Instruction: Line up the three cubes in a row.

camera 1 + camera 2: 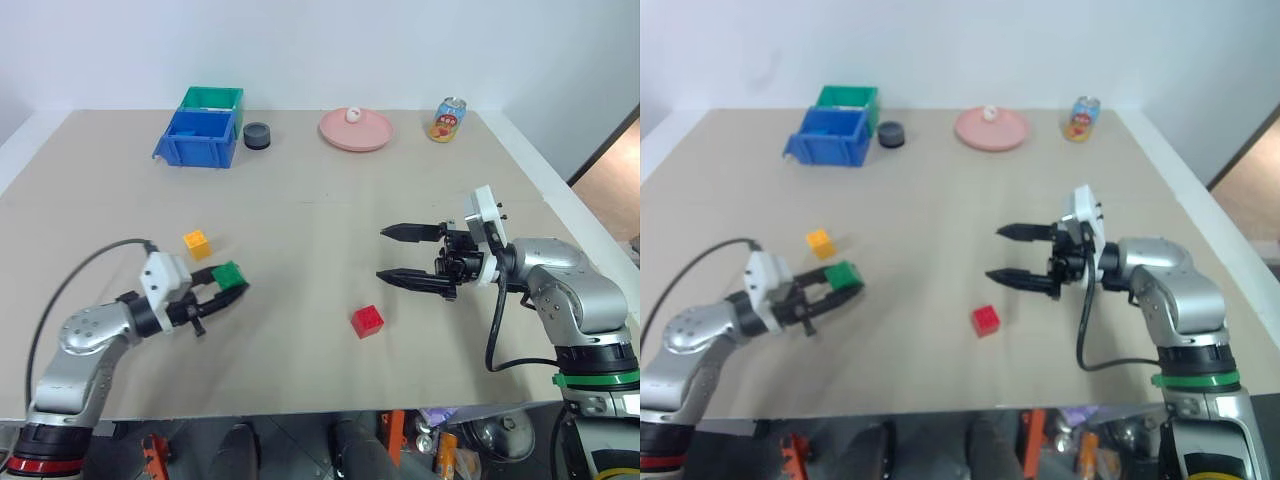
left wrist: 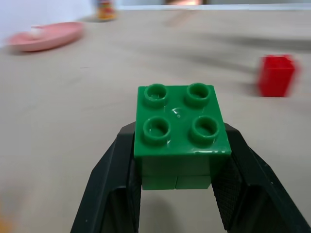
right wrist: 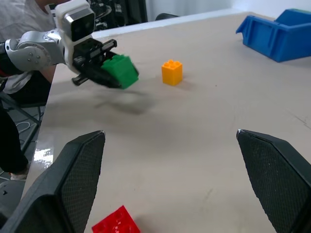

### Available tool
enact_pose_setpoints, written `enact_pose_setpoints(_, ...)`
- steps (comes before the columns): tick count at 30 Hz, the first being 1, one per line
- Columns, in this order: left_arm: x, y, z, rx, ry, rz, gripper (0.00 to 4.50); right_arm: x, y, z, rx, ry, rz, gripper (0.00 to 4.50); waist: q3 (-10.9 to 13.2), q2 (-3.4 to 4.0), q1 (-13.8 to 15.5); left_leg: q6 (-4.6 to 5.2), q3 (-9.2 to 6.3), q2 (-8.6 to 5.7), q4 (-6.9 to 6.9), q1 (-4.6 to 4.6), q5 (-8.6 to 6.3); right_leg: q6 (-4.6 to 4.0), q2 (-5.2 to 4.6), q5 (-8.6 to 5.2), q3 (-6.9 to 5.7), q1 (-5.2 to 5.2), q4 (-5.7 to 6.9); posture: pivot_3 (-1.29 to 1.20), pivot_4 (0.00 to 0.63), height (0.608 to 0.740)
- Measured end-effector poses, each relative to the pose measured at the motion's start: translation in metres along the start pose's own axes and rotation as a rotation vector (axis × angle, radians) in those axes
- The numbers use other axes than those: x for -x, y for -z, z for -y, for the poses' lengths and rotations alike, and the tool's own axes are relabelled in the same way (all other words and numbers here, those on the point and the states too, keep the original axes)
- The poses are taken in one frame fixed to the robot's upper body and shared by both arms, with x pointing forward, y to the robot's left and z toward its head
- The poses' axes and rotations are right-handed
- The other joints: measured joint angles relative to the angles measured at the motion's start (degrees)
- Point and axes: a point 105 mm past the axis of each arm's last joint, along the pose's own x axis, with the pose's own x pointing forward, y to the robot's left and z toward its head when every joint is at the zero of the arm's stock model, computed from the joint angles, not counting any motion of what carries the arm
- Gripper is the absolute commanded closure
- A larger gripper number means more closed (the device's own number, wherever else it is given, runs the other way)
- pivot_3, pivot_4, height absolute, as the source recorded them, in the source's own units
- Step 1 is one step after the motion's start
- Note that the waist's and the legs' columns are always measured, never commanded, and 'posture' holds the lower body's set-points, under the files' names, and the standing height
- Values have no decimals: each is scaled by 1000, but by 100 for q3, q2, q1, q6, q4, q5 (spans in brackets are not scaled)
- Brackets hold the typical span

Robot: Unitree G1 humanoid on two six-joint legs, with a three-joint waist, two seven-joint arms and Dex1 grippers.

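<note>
I should set the green cube, held just above the table, on the table [image 1: 290, 333] between my left gripper and the red cube, by the red cube.
My left gripper [image 1: 228, 282] is shut on the green cube [image 1: 229, 275] and holds it just above the table at the left; the left wrist view shows its studded top [image 2: 181, 121] clamped between both fingers. The yellow-orange cube [image 1: 197, 244] sits on the table just behind and left of it. The red cube [image 1: 367, 321] rests near the front middle. My right gripper [image 1: 397, 254] hovers open at the right, fingers pointing left, with nothing between them, behind and right of the red cube [image 3: 116, 224].
At the back stand a blue bin [image 1: 198, 139] with a green bin [image 1: 212, 98] behind it, a dark round object [image 1: 257, 135], a pink plate [image 1: 356, 131] and a can [image 1: 448, 120]. The table's front edge [image 1: 300, 412] is close.
</note>
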Motion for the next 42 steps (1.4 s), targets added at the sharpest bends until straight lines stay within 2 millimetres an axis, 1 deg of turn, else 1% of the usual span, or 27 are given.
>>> enact_pose_setpoints(3,-15,1,16,7,121,10,3146,-1,2,-3,0,9,-6,0,0,1,-3,0,0,-1,0,0,0,1,0,0,0,0,0,0,150,736)
enact_pose_setpoints(5,-22,1,23,12,171,23,3146,-1,3,-5,-1,9,-10,0,0,1,-3,0,0,-1,2,0,0,1,0,1,0,2,0,0,150,736)
enact_pose_setpoints(13,-30,10,41,20,345,-5,3146,-3,4,-9,-6,14,-11,0,1,2,-5,1,0,-1,3,1,0,2,1,1,0,2,0,0,150,736)
enact_pose_setpoints(16,-30,17,41,22,368,-30,3146,-3,5,-13,-14,9,-12,0,1,2,-3,1,-1,0,3,1,0,2,1,1,0,3,0,0,150,736)
enact_pose_setpoints(19,-31,21,38,33,367,-42,3146,2,7,-15,-21,9,-26,0,1,2,-3,1,-1,-1,3,0,0,2,0,1,0,3,0,0,150,736)
enact_pose_setpoints(23,-30,26,36,46,378,-57,3146,30,32,-27,-56,15,-137,0,1,1,24,3,-3,-5,3,0,-2,10,-2,-8,1,9,0,0,150,736)
enact_pose_setpoints(26,-32,28,36,49,390,-60,3146,35,40,-31,-68,12,-153,0,2,3,-15,4,-2,-2,4,4,-2,6,0,-3,1,7,0,0,150,736)
enact_pose_setpoints(29,-35,27,38,39,410,-50,3146,43,38,-27,-53,43,-155,0,1,5,-15,7,-2,-2,7,7,0,5,1,3,0,9,1,0,150,736)
enact_pose_setpoints(32,-40,23,39,39,423,-33,3146,46,38,-26,-49,51,-164,0,1,5,-4,8,-2,-3,15,6,1,8,-1,5,1,14,1,0,150,736)
enact_pose_setpoints(37,-47,22,45,53,469,-31,3146,46,38,-29,-52,46,-167,0,1,5,-7,8,-3,-4,17,3,1,9,0,5,1,13,1,0,150,736)
enact_pose_setpoints(42,-47,23,49,63,499,-36,3146,41,28,-32,-20,26,-144,0,0,6,-6,8,-4,-4,17,3,1,10,0,5,1,14,1,0,150,736)
